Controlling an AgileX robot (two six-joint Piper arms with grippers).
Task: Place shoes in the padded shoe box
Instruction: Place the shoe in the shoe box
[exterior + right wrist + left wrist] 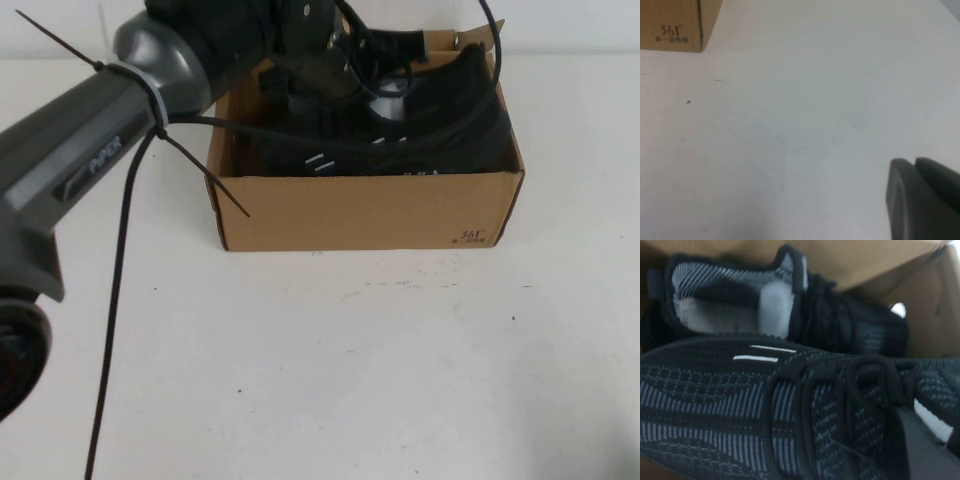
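Note:
Next, I let go of the nearer shoe with my left gripper inside the box, between the box's front side and the other shoe (385, 158) (825, 415).
Both black knit sneakers lie inside the brown shoe box (370, 215). The nearer shoe (440, 130) rests tilted along the box's front wall, its white dashes showing. In the left wrist view it (740, 405) fills the frame, and the other shoe (730, 300) lies behind it with its grey-white lining open. My left gripper (330, 80) reaches down into the box and is shut on the nearer shoe by its laces (912, 422); one finger (930, 455) shows. My right gripper (914, 162) is shut and empty above the bare table.
The white table (350, 370) spreads in front of the box. The box's printed lower corner (670, 30) shows in the right wrist view. The left arm's grey link and black cables (120, 300) cross the left side of the high view.

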